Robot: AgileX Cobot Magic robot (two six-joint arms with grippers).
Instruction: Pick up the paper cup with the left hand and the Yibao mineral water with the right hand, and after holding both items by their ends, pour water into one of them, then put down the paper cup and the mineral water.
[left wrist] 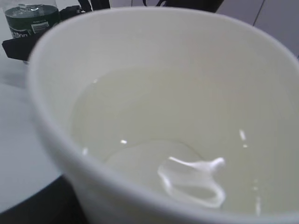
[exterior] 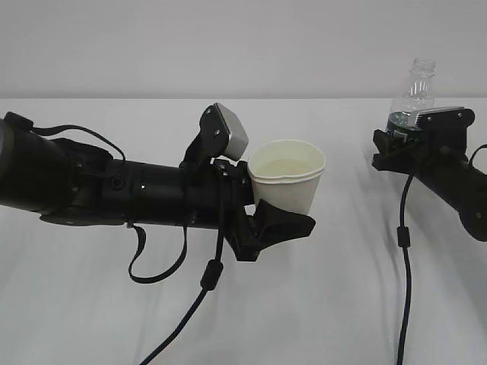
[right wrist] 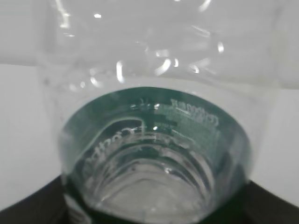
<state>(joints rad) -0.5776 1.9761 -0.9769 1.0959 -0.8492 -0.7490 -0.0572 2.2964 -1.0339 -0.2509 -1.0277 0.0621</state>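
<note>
Next, I let go of the Yibao bottle, now held upright beside the cup, with my right gripper on the white table [exterior: 386, 166] just below the gripper's fingers, toward the pale wall.
The white paper cup [exterior: 288, 176] is held upright above the table in my left gripper [exterior: 283, 226], whose black jaws are shut round its lower part. In the left wrist view the cup [left wrist: 154, 70] fills the frame and holds water [left wrist: 187, 172] at its bottom. The clear Yibao bottle [exterior: 414, 97] with its green label stands upright in my right gripper [exterior: 405, 138], shut on its lower body at the right. In the right wrist view the bottle [right wrist: 154, 154] fills the frame, and it shows in the left wrist view [left wrist: 30, 18] at the top left.
A white table [exterior: 319, 319] lies under both arms, with a pale wall behind. Black cables [exterior: 404, 258] hang from both arms down toward the table front.
</note>
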